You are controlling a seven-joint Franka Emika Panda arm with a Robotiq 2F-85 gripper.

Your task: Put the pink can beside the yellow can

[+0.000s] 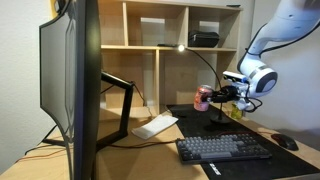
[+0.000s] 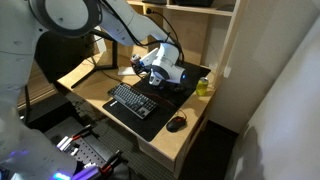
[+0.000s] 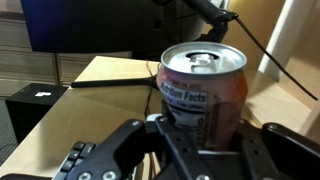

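The pink can, hanging above the black desk mat now, will be released by my gripper on the desk (image 1: 246,121) next to the yellow can, on the yellow can's side toward the mouse.
The pink can (image 3: 203,92) fills the wrist view, upright, with a silvery top and a pale nutrition label. My gripper (image 3: 200,140) is shut on it, fingers on both sides. In an exterior view the pink can (image 1: 204,97) hangs in the gripper (image 1: 212,97) above the black desk mat. The yellow can (image 1: 237,110) stands on the desk just behind the gripper, partly hidden by it. It also shows in an exterior view (image 2: 203,86) at the desk's far corner, right of the gripper (image 2: 150,68).
A large monitor (image 1: 70,80) stands at the near left. A black keyboard (image 1: 224,148) lies on the desk mat, and a mouse (image 1: 287,142) on the bare wood beside it. A desk lamp (image 1: 205,60) stands behind the can. A wooden shelf (image 1: 160,45) backs the desk.
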